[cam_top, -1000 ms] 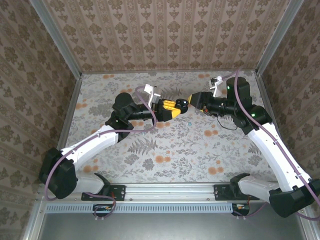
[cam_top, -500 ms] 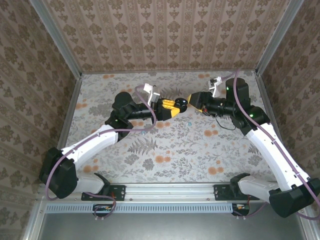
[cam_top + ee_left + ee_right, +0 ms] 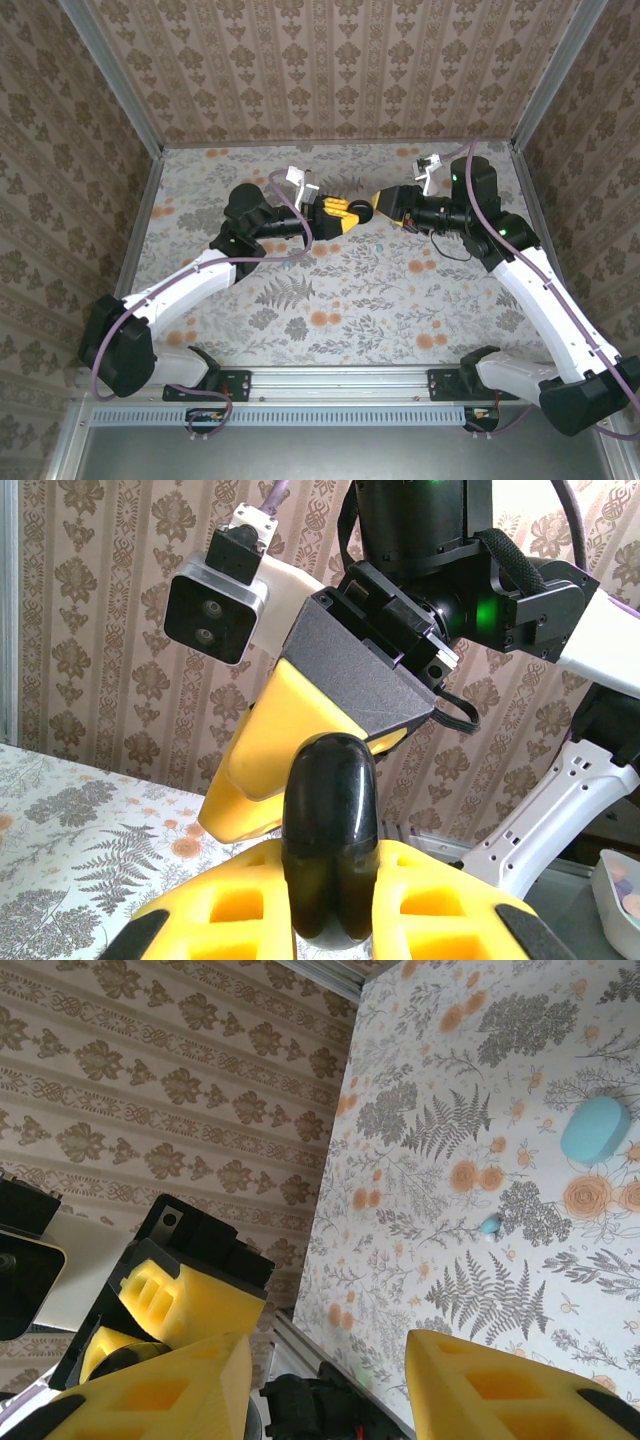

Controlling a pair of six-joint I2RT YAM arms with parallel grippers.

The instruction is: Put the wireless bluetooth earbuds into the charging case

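I should release the black charging case from my left gripper on the table (image 3: 260, 240), next to orange flowers behind the near fern.
A glossy black charging case (image 3: 330, 840), lid closed, stands upright between the yellow fingers of my left gripper (image 3: 330, 920), which is shut on it above the table's far middle (image 3: 358, 211). My right gripper (image 3: 382, 203) faces it from the right, open, with one yellow finger (image 3: 285, 755) just behind the case. Nothing lies between the right gripper's (image 3: 330, 1390) jaws. One small teal earbud (image 3: 490, 1225) lies on the floral table (image 3: 560, 1290). A larger teal oval piece (image 3: 596, 1130) lies beyond it.
Patterned walls (image 3: 330, 70) close in the table on the back and both sides. A metal rail (image 3: 340, 382) runs along the near edge by the arm bases. A white tray (image 3: 620, 885) shows at the far right of the left wrist view.
My right gripper has edged left, closer to the black case. The left gripper with the case has shifted slightly left.
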